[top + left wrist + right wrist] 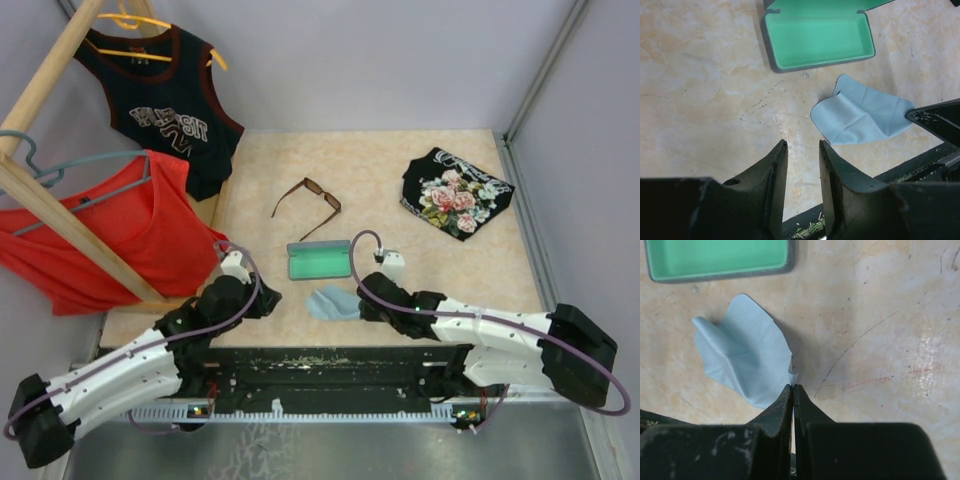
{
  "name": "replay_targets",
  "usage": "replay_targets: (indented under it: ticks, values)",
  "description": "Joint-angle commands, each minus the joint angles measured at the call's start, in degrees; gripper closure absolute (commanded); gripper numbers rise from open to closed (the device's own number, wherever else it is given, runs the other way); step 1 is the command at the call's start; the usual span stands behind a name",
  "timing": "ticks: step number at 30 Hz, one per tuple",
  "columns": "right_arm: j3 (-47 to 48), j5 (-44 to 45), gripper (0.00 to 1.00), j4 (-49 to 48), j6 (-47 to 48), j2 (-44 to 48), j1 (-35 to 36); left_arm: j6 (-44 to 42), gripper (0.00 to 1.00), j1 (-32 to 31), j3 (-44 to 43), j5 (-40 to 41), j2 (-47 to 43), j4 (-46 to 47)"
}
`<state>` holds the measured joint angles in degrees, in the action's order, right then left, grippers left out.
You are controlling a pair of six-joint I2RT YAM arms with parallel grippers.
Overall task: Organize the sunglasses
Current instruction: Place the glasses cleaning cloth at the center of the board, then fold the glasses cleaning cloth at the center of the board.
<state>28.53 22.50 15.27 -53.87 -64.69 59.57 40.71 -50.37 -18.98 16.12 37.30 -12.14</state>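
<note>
A fold crosses the light blue cloth, so the robot's right gripper should put down the cloth corner it holds and take the cloth's corner [742, 299] nearest the case.
The brown sunglasses [308, 203] lie open on the table, behind the case, seen only in the top view. The grey-blue case [319, 260] lies open, its green inside showing, also in the left wrist view [817, 40] and the right wrist view [715, 260]. The light blue cloth [331, 303] lies crumpled in front of the case. My right gripper [793, 386] is shut on the cloth's [742, 352] right corner. My left gripper [802, 145] is open and empty over bare table, left of the cloth [860, 115].
A folded black floral garment [456, 193] lies at the back right. A wooden rack [60, 215] with a red top [115, 235] and a black jersey [165, 110] on hangers stands at the left. The table's near edge [330, 350] runs just under both grippers.
</note>
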Motion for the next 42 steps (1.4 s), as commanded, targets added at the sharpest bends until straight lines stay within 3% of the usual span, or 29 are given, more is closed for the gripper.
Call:
replay_targets:
  ticks: [1,7,14,20,26,30,37,42]
  values:
    - [0.68,3.82,1.00,0.66,-2.96,4.48,0.11,-0.84,0.61,0.25,0.62,-2.17,2.34,3.78]
    - [1.40,4.47,1.00,8.39,-5.00,5.93,0.21,-3.00,0.55,0.26,0.22,-7.77,8.65,8.79]
    - [0.95,2.42,0.96,14.84,-7.82,6.96,2.70,-2.65,0.55,0.14,-0.94,-10.83,15.39,12.88]
    - [2.42,-0.21,0.84,16.95,-10.13,6.43,8.70,-2.22,0.58,0.18,-1.29,-11.99,19.65,15.64]
    - [7.37,7.13,0.63,27.15,-8.76,8.13,9.78,-2.08,0.54,0.18,-1.74,-13.33,22.98,18.36]
    - [10.17,9.25,0.55,27.14,0.07,8.10,6.55,-2.52,0.49,0.13,-2.85,-14.11,25.43,20.13]
    - [8.97,-10.64,0.55,7.18,23.38,3.20,-10.60,-2.04,0.51,0.18,-5.47,-14.39,30.12,21.67]
    - [15.16,-18.49,0.56,3.45,32.64,-6.94,-15.38,-0.80,0.52,0.10,-4.76,-13.32,29.28,21.93]
